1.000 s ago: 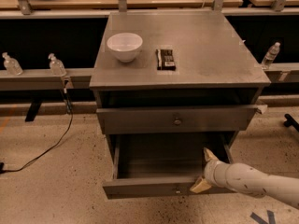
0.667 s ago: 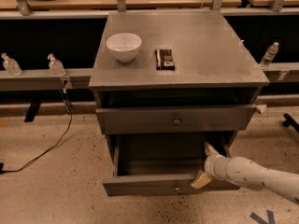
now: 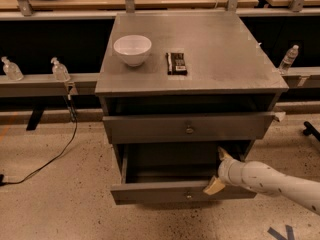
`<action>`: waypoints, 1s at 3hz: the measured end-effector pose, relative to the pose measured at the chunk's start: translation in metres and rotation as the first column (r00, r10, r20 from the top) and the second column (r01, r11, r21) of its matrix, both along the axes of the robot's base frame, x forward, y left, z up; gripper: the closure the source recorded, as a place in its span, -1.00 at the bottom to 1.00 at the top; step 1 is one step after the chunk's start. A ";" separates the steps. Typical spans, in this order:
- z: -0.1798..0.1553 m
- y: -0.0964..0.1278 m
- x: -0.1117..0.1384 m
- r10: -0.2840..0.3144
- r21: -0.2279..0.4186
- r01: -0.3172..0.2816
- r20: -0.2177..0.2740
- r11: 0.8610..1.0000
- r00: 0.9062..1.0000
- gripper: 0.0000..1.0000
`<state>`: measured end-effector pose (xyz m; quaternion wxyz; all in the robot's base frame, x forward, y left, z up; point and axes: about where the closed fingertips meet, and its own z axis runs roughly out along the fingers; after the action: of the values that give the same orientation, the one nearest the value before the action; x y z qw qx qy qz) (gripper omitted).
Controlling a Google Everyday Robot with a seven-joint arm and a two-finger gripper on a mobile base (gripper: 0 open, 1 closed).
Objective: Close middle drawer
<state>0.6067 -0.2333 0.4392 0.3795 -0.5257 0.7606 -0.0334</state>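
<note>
My gripper should close next just outside the middle drawer's front [image 3: 211,198], between the knob and the end closest to my arm.
The grey cabinet [image 3: 200,44] has its middle drawer [image 3: 150,191] pulled out, with a small round knob [image 3: 188,195] on its flat front. The top drawer [image 3: 150,129] above it stands slightly out. My gripper [image 3: 218,170] is at the right end of the middle drawer's front. It is open: one tan fingertip [image 3: 223,154] is inside the drawer and the other [image 3: 214,186] lies against the outside of the front. My white arm [image 3: 270,181] comes in from the lower right. The lowest drawer is hidden.
A white bowl [image 3: 132,49] and a dark snack bar [image 3: 177,63] sit on the cabinet top. Clear bottles [image 3: 59,70] stand on a ledge to the left and another bottle [image 3: 289,59] to the right. A black cable [image 3: 55,154] runs over the floor at left.
The middle drawer's front has moved in toward the cabinet, with my gripper moving with it. The view has not shifted.
</note>
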 end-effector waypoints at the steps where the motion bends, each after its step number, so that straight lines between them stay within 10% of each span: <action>1: 0.002 -0.001 0.008 0.001 0.006 -0.001 0.008 1.000 1.000 -1.00; 3: -0.003 -0.006 -0.027 0.072 0.247 -0.090 0.080 0.965 0.994 -1.00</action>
<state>0.5798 -0.2390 0.4363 0.4705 -0.5028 0.7227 0.0597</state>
